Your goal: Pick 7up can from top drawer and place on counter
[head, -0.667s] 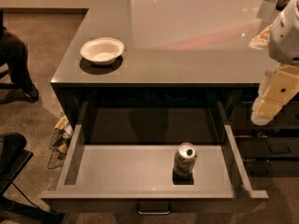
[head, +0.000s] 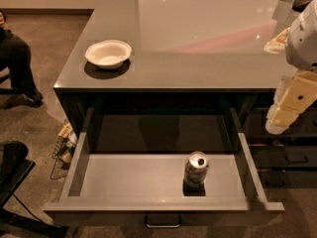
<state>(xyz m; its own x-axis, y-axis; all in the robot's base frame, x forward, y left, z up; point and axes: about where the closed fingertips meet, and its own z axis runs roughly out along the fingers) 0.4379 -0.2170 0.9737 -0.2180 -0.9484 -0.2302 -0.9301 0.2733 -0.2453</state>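
Observation:
The 7up can in the open top drawer is next for my gripper, which should go down and close around the middle of its side [head: 195, 173].
The 7up can [head: 196, 168] stands upright on the pale grey floor of the open top drawer [head: 129, 177], right of its middle and near the front. It has a silvery top and a dark side. The counter [head: 198, 43] is a glossy grey-green surface above the drawer. My gripper [head: 290, 105], cream-coloured, hangs at the right edge of the view. It is beyond the drawer's right side, across the counter's front edge in the view, above and to the right of the can and well apart from it. It holds nothing.
A white bowl [head: 108, 53] sits on the counter's left part. Narrower dark drawers with handles [head: 296, 157] lie to the right of the open drawer. A wire basket [head: 64, 150] stands on the floor at the left. A person's leg [head: 17, 63] and a dark chair [head: 12, 172] are further left.

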